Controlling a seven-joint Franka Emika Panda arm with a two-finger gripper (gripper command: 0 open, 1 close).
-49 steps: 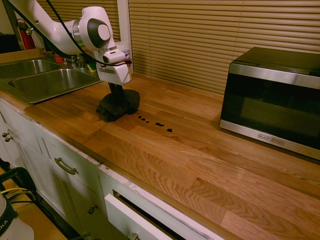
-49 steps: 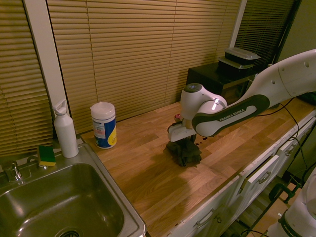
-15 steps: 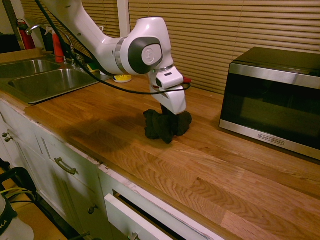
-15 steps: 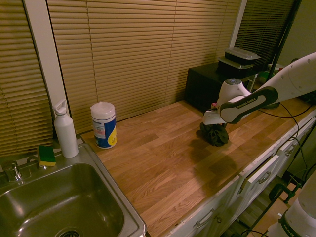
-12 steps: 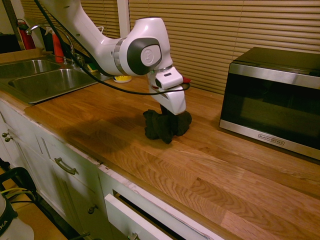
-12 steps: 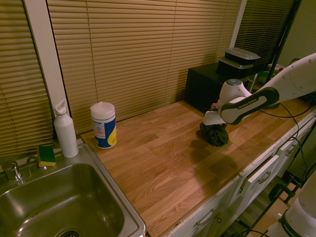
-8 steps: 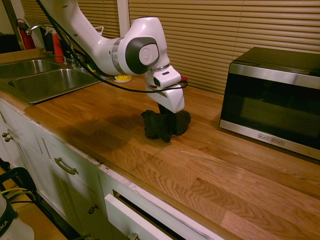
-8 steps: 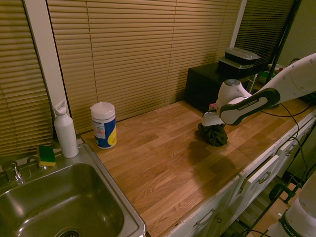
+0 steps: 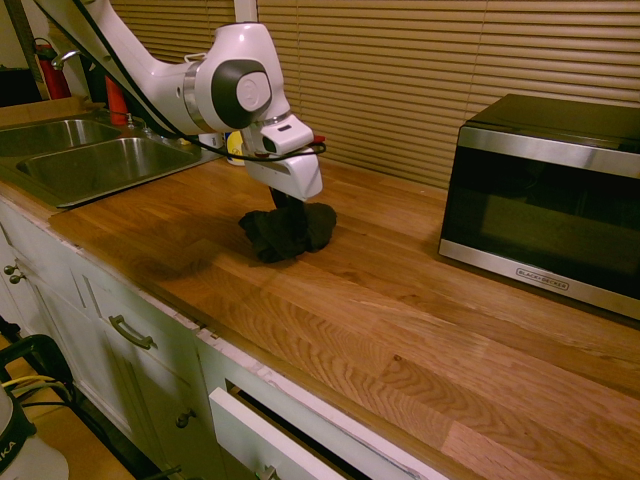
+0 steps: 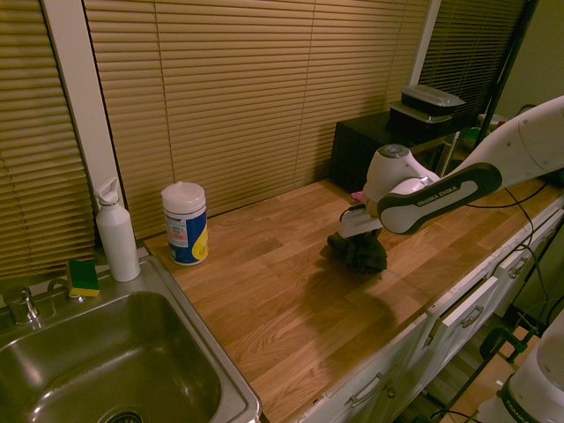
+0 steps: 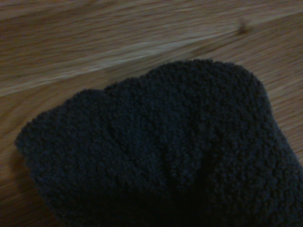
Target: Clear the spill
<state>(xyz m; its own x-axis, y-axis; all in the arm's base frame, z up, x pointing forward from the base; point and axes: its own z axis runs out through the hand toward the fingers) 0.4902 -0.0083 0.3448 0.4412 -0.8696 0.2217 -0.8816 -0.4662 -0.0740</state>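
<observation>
I will open my gripper to release the dark cloth on the wooden countertop [image 9: 187, 187], next to the steel sink.
My gripper [image 9: 291, 208] points straight down and is shut on a dark lumpy cloth [image 9: 285, 231], pressing it onto the wooden countertop [image 9: 400, 310]. From the other side the same cloth [image 10: 357, 254] sits bunched under the gripper [image 10: 356, 240]. The wrist view is filled by the cloth's dark fuzzy surface [image 11: 161, 151] lying on the wood. No blobs of the spill show on the wood in any view; the strip where the cloth rests is hidden beneath it.
A black and steel microwave [image 9: 545, 195] stands at the back right. The steel sink [image 9: 90, 160] lies at the left end. A wipes canister [image 10: 185, 223], a white bottle [image 10: 117, 231] and a sponge [image 10: 84, 278] stand near the sink.
The gripper has dragged the cloth along the counter away from the sink, toward the microwave. The dark blobs seen a few seconds ago no longer show.
</observation>
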